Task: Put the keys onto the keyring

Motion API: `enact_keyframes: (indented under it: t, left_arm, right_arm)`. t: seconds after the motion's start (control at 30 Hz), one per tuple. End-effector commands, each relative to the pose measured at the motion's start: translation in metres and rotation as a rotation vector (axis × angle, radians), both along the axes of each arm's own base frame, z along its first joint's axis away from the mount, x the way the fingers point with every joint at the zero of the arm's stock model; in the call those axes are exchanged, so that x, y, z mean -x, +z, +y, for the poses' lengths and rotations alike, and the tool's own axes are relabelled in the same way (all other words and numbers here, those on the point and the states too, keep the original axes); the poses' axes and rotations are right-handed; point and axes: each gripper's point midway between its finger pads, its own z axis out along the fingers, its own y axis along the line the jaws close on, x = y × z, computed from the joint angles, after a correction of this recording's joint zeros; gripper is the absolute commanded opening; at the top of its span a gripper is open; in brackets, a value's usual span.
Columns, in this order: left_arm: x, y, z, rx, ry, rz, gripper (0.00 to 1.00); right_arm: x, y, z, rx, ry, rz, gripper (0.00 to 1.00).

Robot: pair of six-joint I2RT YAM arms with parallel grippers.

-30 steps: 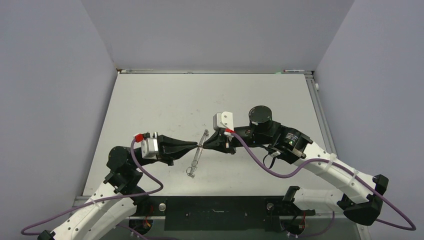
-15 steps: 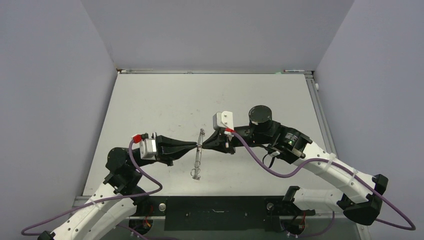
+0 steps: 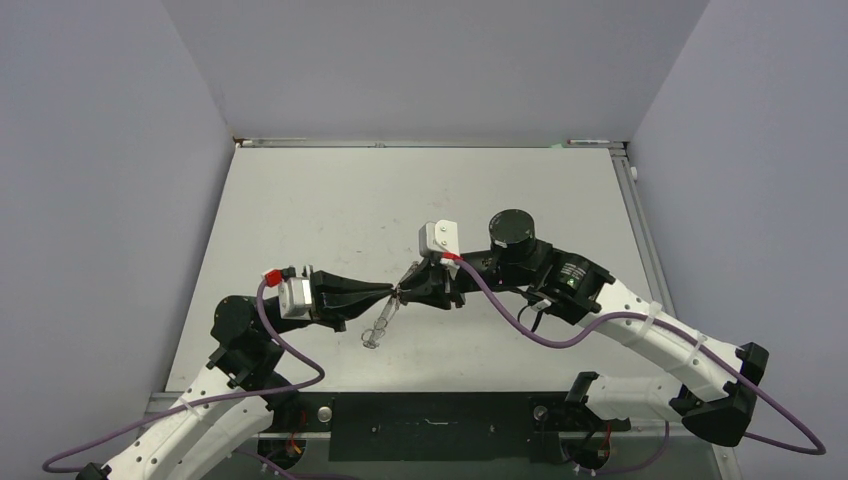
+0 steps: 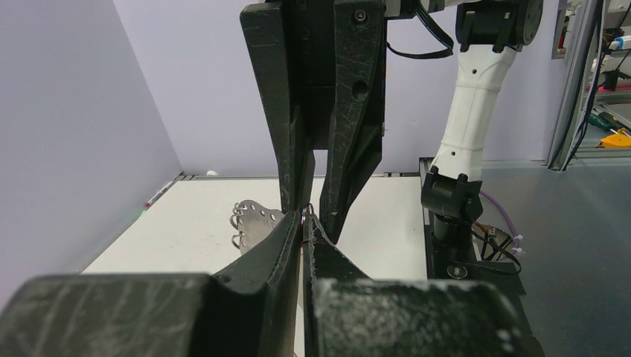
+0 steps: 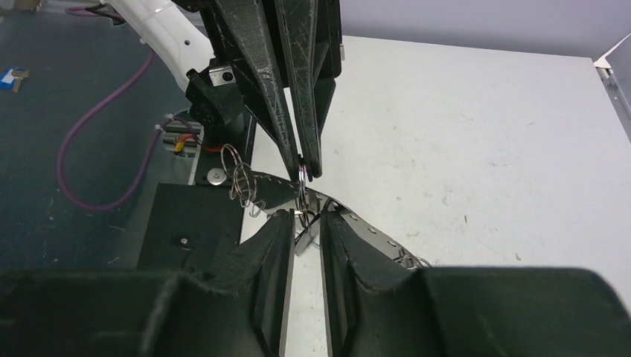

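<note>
I should take the wire loop [image 5: 303,199] with my right gripper and straighten the keyring before my left gripper regrips, because the keyring slants under the wire loop in my left gripper.
The keyring [image 3: 383,322] is a silver band-like hoop with punched holes and small wire loops. It hangs tilted between the two gripper tips above the table. My left gripper [image 3: 395,293] is shut on a small wire loop at the hoop's rim [image 4: 253,219]. My right gripper [image 3: 408,288] meets it tip to tip. In the right wrist view its jaws [image 5: 305,217] stand a narrow gap apart around a small silver piece with a dark part, apparently the key [image 5: 301,239]. The hoop [image 5: 372,232] runs across just beyond them.
The white table [image 3: 330,200] is enclosed by grey walls on three sides. A black base plate [image 3: 430,425] lies at the near edge between the arm bases. Purple cables [image 3: 540,335] loop beside both arms.
The right arm has shifted slightly left. The hoop has tilted, its lower end swinging left and its top leaning toward the right gripper. Only the left gripper keeps its hold.
</note>
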Motion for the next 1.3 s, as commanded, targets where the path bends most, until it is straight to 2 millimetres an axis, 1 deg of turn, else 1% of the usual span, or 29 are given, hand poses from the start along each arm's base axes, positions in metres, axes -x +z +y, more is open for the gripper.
enact_keyframes:
  t: [0.0,0.07,0.13,0.23,0.3,0.53,0.77,0.93,1.17,1.27]
  left_arm:
    - [0.006,0.021,0.005,0.056,-0.001,-0.060,0.00]
    - [0.005,0.021,0.005,0.056,0.000,-0.059,0.00]
    - [0.005,0.021,0.005,0.056,0.001,-0.059,0.00]
    - [0.005,0.021,0.005,0.055,0.002,-0.059,0.00]
    - [0.006,0.021,0.005,0.056,0.001,-0.060,0.00]
    - [0.005,0.020,0.005,0.055,0.001,-0.058,0.00]
    - [0.005,0.021,0.005,0.057,0.003,-0.060,0.00]
    - [0.006,0.021,0.005,0.057,0.003,-0.060,0.00]
    - [0.005,0.021,0.006,0.058,0.007,-0.059,0.00]
    - [0.005,0.021,0.006,0.058,0.008,-0.060,0.00]
  right_arm:
    - [0.001,0.021,0.002,-0.070,0.016,-0.039,0.25]
    - [0.003,0.027,0.001,-0.083,0.017,-0.048,0.31]
    - [0.004,0.031,-0.001,-0.091,0.017,-0.053,0.34]
    - [0.006,0.037,-0.003,-0.109,0.021,-0.060,0.36]
    - [0.006,0.038,-0.002,-0.115,0.022,-0.060,0.36]
    - [0.007,0.037,0.001,-0.129,0.030,-0.051,0.30]
    - [0.004,0.031,0.004,-0.117,0.030,-0.045,0.28]
    - [0.003,0.026,0.006,-0.107,0.030,-0.038,0.24]
    - [0.002,0.020,0.008,-0.097,0.027,-0.030,0.24]
    - [0.003,0.021,0.008,-0.102,0.031,-0.030,0.16]
